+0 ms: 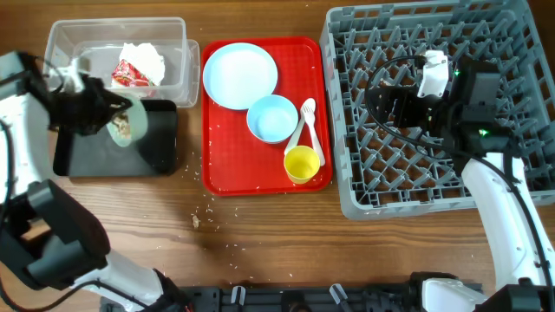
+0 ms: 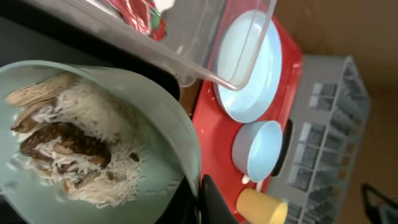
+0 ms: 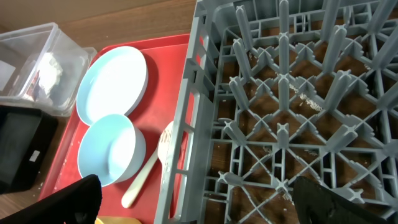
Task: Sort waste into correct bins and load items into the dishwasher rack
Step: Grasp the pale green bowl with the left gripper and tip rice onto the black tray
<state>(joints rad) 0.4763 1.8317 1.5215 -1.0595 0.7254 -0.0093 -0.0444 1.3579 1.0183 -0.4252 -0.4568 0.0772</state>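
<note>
The pale green bowl, still tilted over the black bin, will go down from my left gripper on the red tray's empty front corner [image 1: 235,162] [image 2: 212,167], across from the yellow cup.
My left gripper [image 1: 102,114] is shut on the rim of a pale green bowl [image 1: 122,128] and holds it tilted over the black bin [image 1: 117,156]. In the left wrist view the bowl [image 2: 124,124] holds rice and brown scraps, and the fingers [image 2: 200,200] pinch its edge. A red tray [image 1: 260,178] carries a light blue plate [image 1: 239,74], a blue bowl [image 1: 271,118], a white spoon [image 1: 308,121] and a yellow cup [image 1: 301,163]. My right gripper [image 1: 390,100] is open and empty over the grey dishwasher rack [image 1: 520,52], near its left side; it also shows in the right wrist view [image 3: 205,205].
A clear plastic bin [image 1: 178,52] at the back left holds white paper and a red wrapper [image 1: 132,74]. Crumbs lie on the wooden table in front of the tray [image 1: 198,221]. The rack's upright tines [image 3: 283,81] stand below my right gripper.
</note>
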